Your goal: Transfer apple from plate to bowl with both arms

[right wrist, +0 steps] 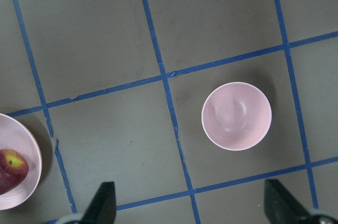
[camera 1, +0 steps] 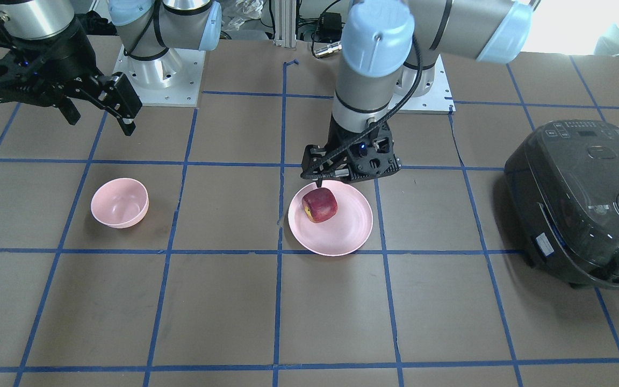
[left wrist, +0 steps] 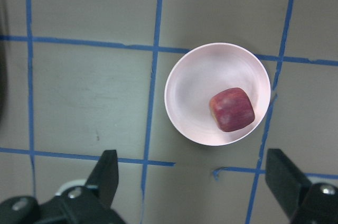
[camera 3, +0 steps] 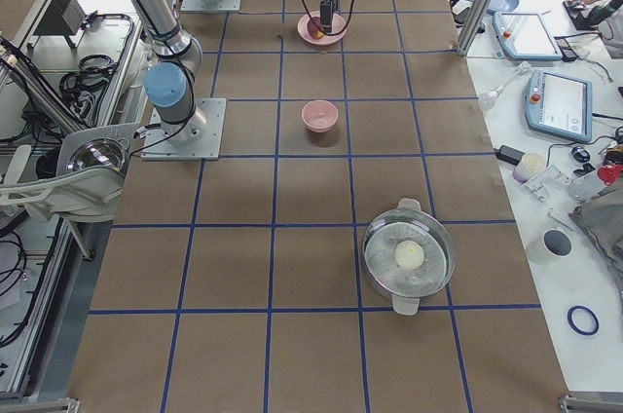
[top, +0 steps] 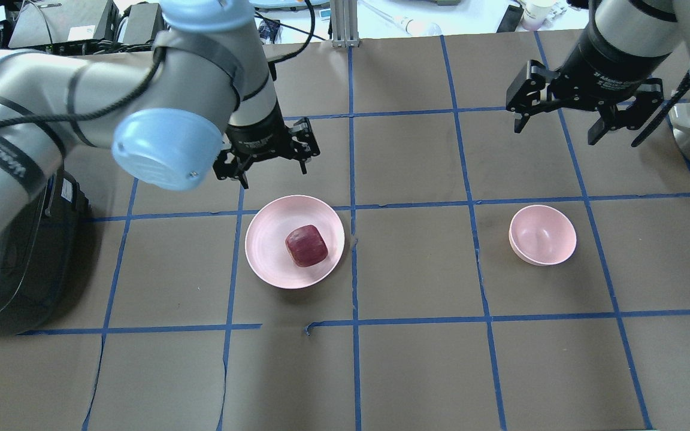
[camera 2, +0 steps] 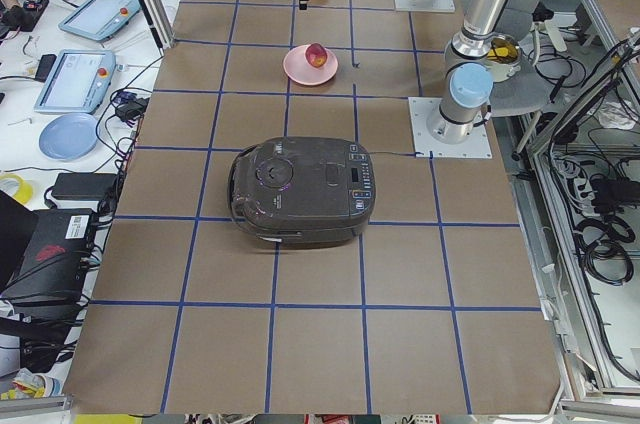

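Note:
The robot's left gripper needs to next move down to the dark red apple on the pale pink plate and close around the apple's opposite sides (camera 1: 319,205) (left wrist: 232,109).
The dark red apple (top: 306,245) lies on the pale pink plate (top: 267,257) near the table's middle; both also show in the front view, the apple (camera 1: 319,206) on the plate (camera 1: 344,236). My left gripper (top: 273,172) is open and empty and hovers high above the plate. The left wrist view shows the apple (left wrist: 232,109) ahead of the spread fingers (left wrist: 108,174). The small pink bowl (top: 542,234) stands empty to the right. My right gripper (top: 557,133) is open and empty, raised beyond the bowl (right wrist: 236,116).
A dark grey rice cooker (camera 1: 583,204) sits at the table's end on my left. A steel pot (camera 3: 409,257) with a white object inside stands at the end on my right. The arm bases (camera 1: 151,70) are bolted at the robot's edge. Blue tape lines grid the brown table.

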Available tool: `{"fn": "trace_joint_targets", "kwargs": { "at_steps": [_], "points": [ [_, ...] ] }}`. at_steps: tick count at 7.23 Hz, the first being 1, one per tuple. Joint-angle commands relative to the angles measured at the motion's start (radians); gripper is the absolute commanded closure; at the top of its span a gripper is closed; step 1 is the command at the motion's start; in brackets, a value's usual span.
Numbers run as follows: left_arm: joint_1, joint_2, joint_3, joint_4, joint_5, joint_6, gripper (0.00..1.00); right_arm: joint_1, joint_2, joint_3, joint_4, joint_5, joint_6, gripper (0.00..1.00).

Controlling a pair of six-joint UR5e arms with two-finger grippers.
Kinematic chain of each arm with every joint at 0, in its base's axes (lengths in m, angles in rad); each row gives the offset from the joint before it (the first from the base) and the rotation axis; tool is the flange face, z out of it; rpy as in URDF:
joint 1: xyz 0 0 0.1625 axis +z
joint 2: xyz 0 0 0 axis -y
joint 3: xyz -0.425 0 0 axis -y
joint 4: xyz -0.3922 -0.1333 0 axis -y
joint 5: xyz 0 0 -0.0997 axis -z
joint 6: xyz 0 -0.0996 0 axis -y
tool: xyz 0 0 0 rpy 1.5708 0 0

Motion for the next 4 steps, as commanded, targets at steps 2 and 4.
{"fn": "trace_joint_targets", "kwargs": {
  "at_steps": [2,4],
  "points": [
    [-0.016,-0.083,-0.178,0.186,-0.078,-0.207,0.00,-0.174,0.093,0.040,-0.008,-0.070,-0.016,0.00],
    [-0.017,-0.130,-0.209,0.220,-0.097,-0.211,0.00,-0.284,0.139,0.060,-0.006,-0.081,-0.132,0.00]
  ]
}}
